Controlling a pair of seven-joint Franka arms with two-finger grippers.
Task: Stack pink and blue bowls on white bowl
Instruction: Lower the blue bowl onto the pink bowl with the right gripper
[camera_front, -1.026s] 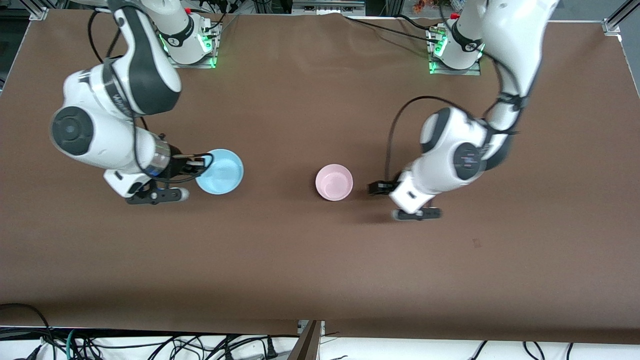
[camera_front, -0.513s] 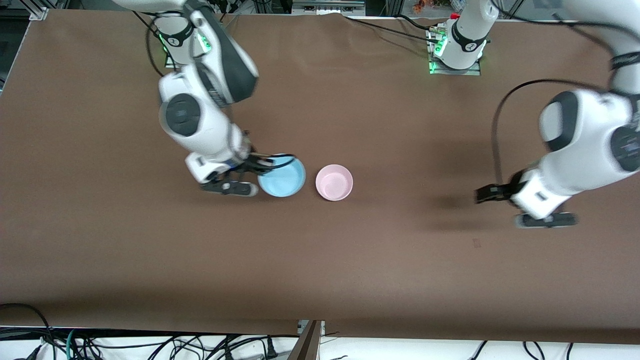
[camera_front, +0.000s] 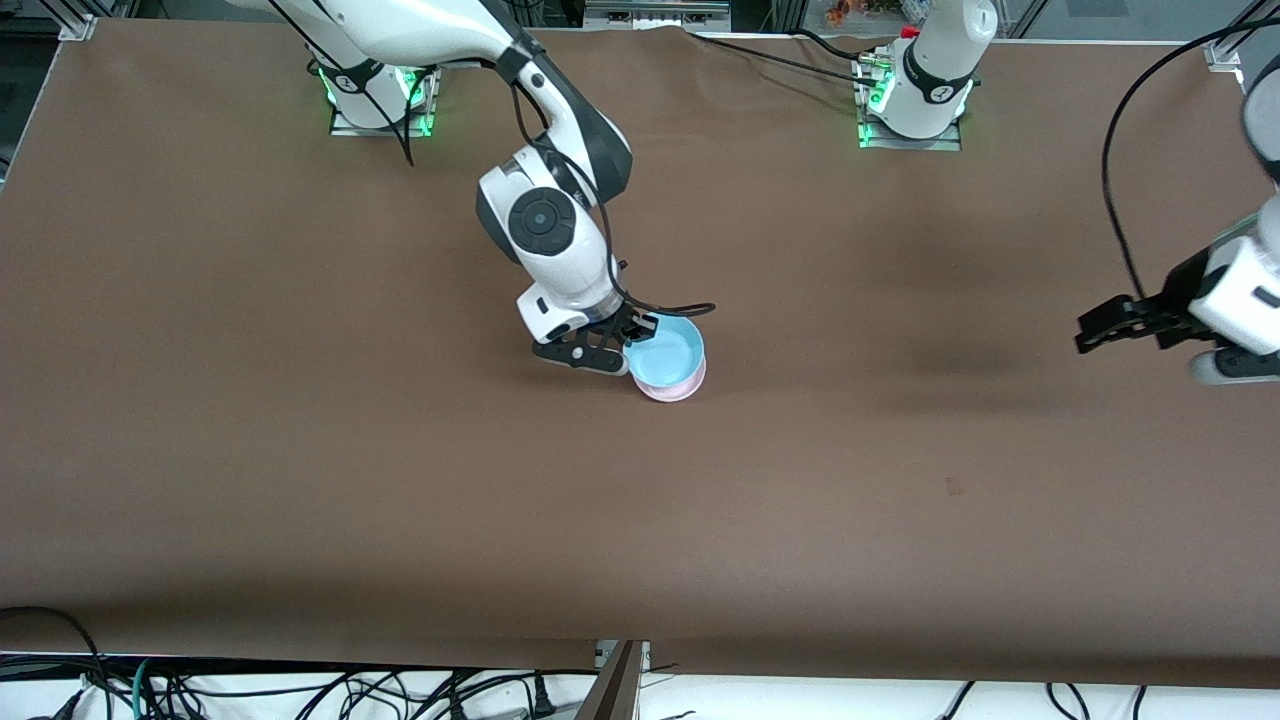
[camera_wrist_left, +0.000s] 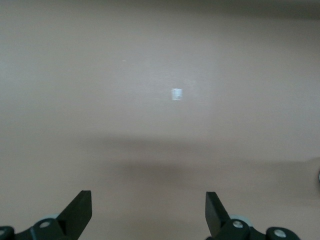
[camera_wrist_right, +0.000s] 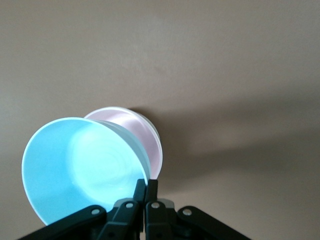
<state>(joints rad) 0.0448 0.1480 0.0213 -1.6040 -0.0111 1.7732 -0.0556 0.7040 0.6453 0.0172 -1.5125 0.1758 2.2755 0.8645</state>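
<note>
My right gripper needs to drop the light blue bowl inside the pale pink bowl (camera_front: 672, 367) (camera_wrist_right: 125, 141) on the brown table.
My right gripper (camera_front: 637, 338) is shut on the rim of the light blue bowl (camera_front: 668, 345) and holds it tilted just over the pale pink bowl (camera_front: 673, 389), which sits on the brown table mid-way along. In the right wrist view the blue bowl (camera_wrist_right: 85, 170) covers part of the pink bowl (camera_wrist_right: 136, 131), with the right gripper (camera_wrist_right: 146, 184) pinching the blue rim. A pale edge shows under the pink bowl's rim; I cannot tell if it is the white bowl. My left gripper (camera_front: 1100, 328) is open and empty over the table's left-arm end; it also shows in the left wrist view (camera_wrist_left: 148, 202).
The brown table cloth (camera_front: 400, 480) is bare around the bowls. The arm bases (camera_front: 910, 100) stand along the edge farthest from the camera. Cables (camera_front: 300, 690) hang below the nearest edge.
My right arm has carried the blue bowl toward the left arm's end until it is over the pink bowl. My left arm has drawn away to its own end of the table.
</note>
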